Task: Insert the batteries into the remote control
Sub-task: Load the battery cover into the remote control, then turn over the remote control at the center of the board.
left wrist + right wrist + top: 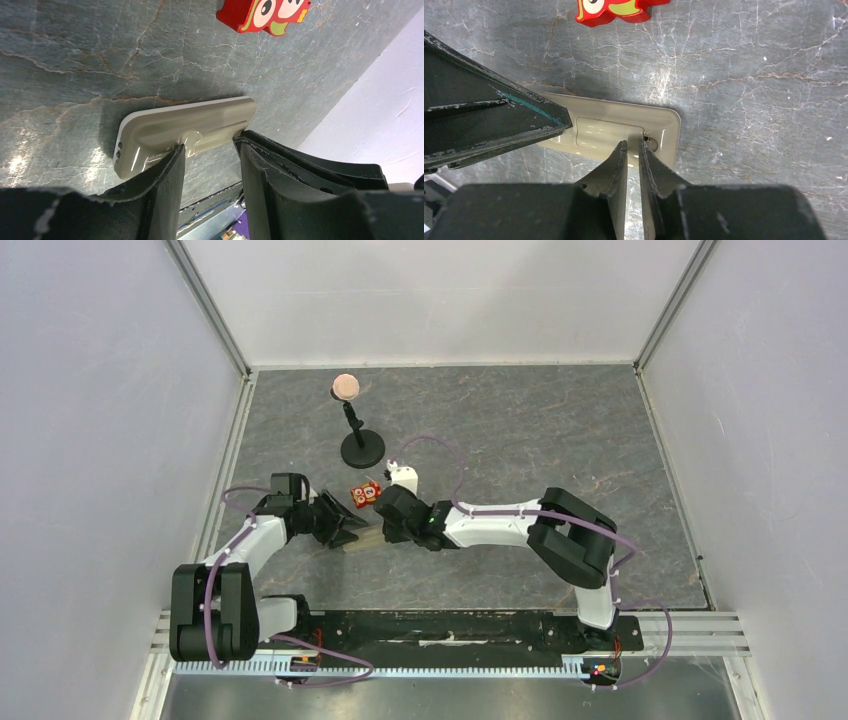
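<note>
Next, I lift the remote control by the notch end (665, 130) with my right gripper and pass it to my left gripper, as it lies loose against my open left gripper.
The remote control (185, 125) lies tan back side up on the table, between my two grippers (364, 539). Its battery cover (599, 131) sits in place in the back. My left gripper (210, 145) is open, and its fingertips (176, 152) rest against the remote's near long edge. My right gripper (633, 145) is shut with only a thin slit between the jaws. Its tips touch the cover's edge beside a small notch (652, 144), with nothing visible between them. One left finger (499, 120) reaches over the remote's other end. The batteries are out of view.
A small red cartoon animal toy with big white eyes lies just beyond the remote; it also shows in the left wrist view (262, 15) and the right wrist view (616, 10). A black stand (361, 448) with a copper disc stands further back. White walls enclose the table.
</note>
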